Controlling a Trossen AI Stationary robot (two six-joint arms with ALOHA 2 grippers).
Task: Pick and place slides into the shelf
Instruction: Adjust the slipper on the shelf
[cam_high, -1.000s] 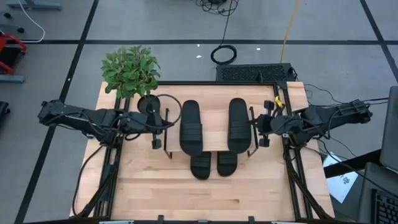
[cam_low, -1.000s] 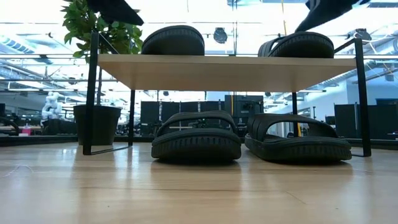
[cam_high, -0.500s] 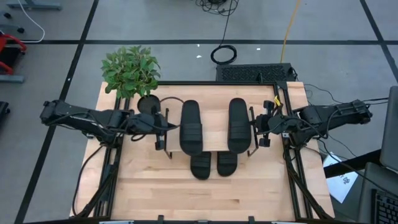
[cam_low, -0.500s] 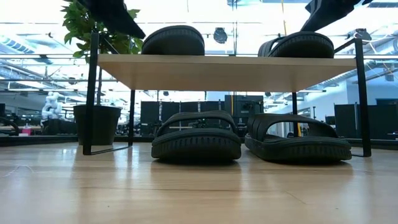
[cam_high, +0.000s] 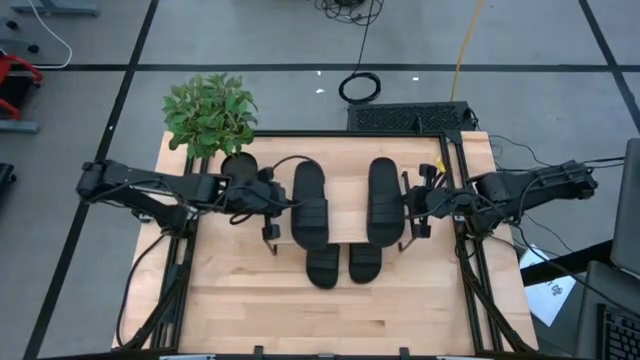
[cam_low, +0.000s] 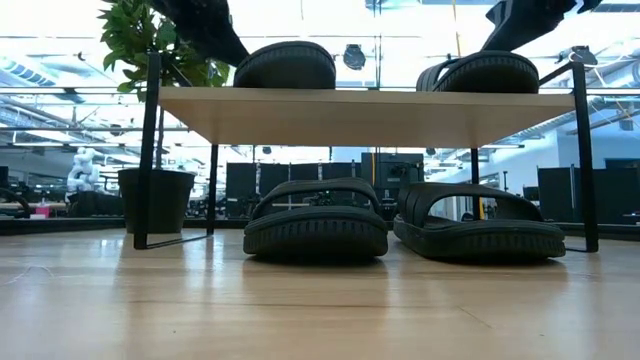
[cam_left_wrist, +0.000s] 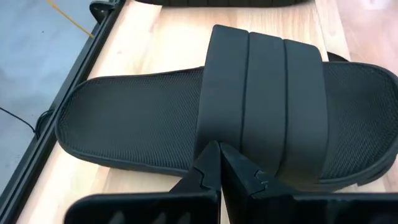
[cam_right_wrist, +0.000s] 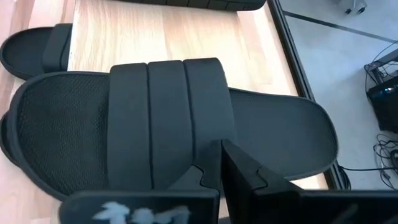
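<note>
The robot's left gripper will open and lift this slide by the strap's near edge (cam_high: 312, 231), because shut fingers only push the slide's side while its toe overhangs the board.
The shelf (cam_high: 345, 190) stands mid-table on thin black wire side frames, its light top board (cam_low: 365, 112) carrying two black slides: the left one (cam_high: 308, 205) and the right one (cam_high: 382, 203). Two more slides (cam_low: 315, 222) (cam_low: 480, 225) lie soles down on the table under the board, their ends sticking out on the near side (cam_high: 322, 267) (cam_high: 365, 262). My left gripper (cam_high: 278, 203) is shut at the left slide's left side. My right gripper (cam_high: 408, 205) is shut at the right slide's right side. My left gripper (cam_left_wrist: 219, 152) pushes the left slide with its shut fingertips at the foot of the ribbed strap (cam_left_wrist: 214, 134), on the slide's left side. It comes slanting down from the table's left, across the slide. The slide lies flat on the top board. My right gripper (cam_right_wrist: 219, 149) stands with shut fingertips at the foot of the right slide's strap (cam_right_wrist: 208, 134), slanting down from the table's right. Whether it touches the strap, I cannot tell.
A leafy plant (cam_high: 208, 115) in a black pot (cam_low: 155, 200) stands at the table's far left corner, just beyond the shelf's left frame. A dark flat device (cam_high: 410, 117) sits at the far edge. Bare wood (cam_high: 340, 320) stretches along the near side.
My left gripper has moved toward the table's right, up to the left slide on the top board, and that slide has slid a little to the right. My right gripper has crept slightly left toward the right slide.
</note>
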